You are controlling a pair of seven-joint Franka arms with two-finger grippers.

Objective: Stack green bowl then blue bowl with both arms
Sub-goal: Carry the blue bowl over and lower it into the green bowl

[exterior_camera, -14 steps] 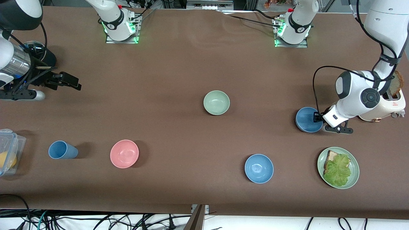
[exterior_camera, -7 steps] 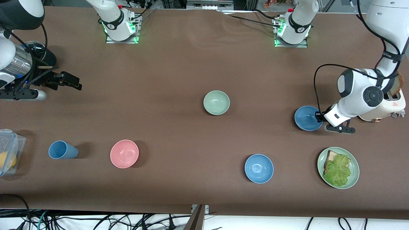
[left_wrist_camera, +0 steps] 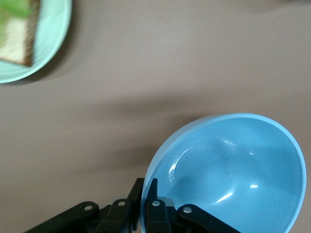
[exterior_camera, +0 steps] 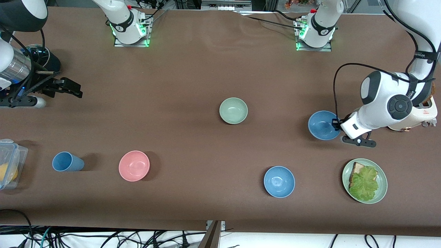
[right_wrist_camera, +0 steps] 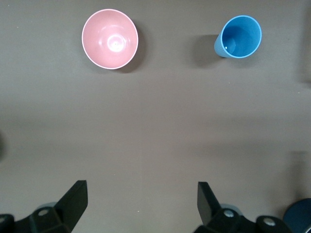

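Observation:
The robot's left gripper will release the blue bowl inside the empty green bowl (exterior_camera: 233,110) near the center of the table.
The green bowl (exterior_camera: 233,110) stands empty near the middle of the table. My left gripper (exterior_camera: 336,124) is shut on the rim of the blue bowl (exterior_camera: 323,125) and holds it tilted just over the table, toward the left arm's end from the green bowl. In the left wrist view the left gripper (left_wrist_camera: 146,194) has one finger inside and one outside the blue bowl's (left_wrist_camera: 228,170) wall. My right gripper (exterior_camera: 74,90) is open and empty over the right arm's end; in the right wrist view the right gripper (right_wrist_camera: 141,194) shows bare table between its fingers.
A brighter sky-blue bowl (exterior_camera: 279,181) and a green plate (exterior_camera: 382,187) with bread and lettuce lie nearer the camera. A toaster (exterior_camera: 418,115) stands beside the left arm. A pink bowl (exterior_camera: 134,165), a blue cup (exterior_camera: 67,162) and a plastic container (exterior_camera: 8,163) lie toward the right arm's end.
My left gripper has carried the blue bowl away from the toaster toward the green bowl. My right gripper has shifted slightly and stayed open.

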